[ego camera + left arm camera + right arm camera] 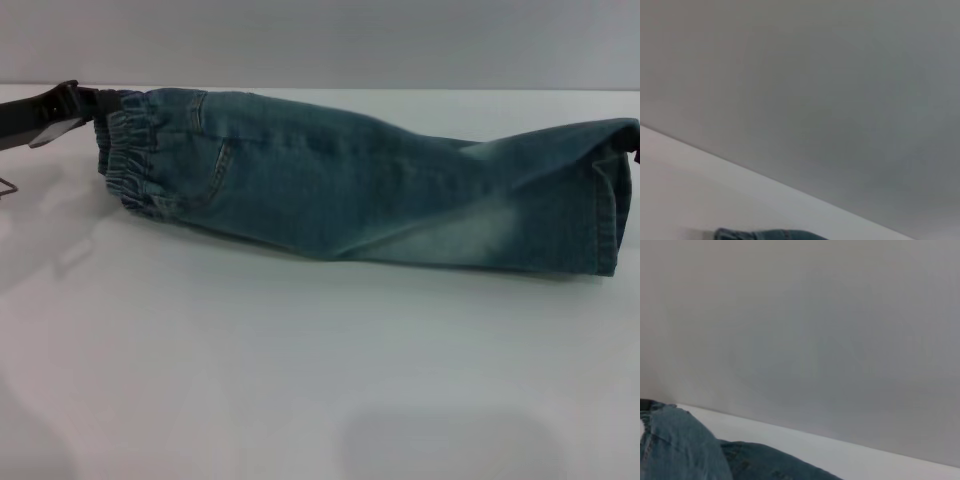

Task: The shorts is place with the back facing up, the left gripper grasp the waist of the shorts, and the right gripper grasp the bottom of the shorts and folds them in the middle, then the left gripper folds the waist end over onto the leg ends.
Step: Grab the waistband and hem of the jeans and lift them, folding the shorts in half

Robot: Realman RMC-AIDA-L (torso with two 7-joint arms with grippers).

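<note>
My right gripper will place the hem corner at the far edge of the leg ends (569, 153), nearer the waist.
The blue denim trousers (350, 190) lie folded lengthwise on the white table (300, 380), with the elastic waist at the left and the leg ends at the right. My left gripper (105, 100) reaches in from the upper left, shut on the far corner of the waistband. Only a dark sliver of my right gripper (635, 150) shows at the right edge, beside the far corner of the leg ends. The left wrist view catches a strip of the trousers (770, 234) low in the frame. The right wrist view shows denim of the trousers (685, 450) close by.
A plain grey wall (320, 40) stands behind the table's far edge. White tabletop stretches in front of the trousers toward me. A thin metal part (6, 187) pokes in at the left edge.
</note>
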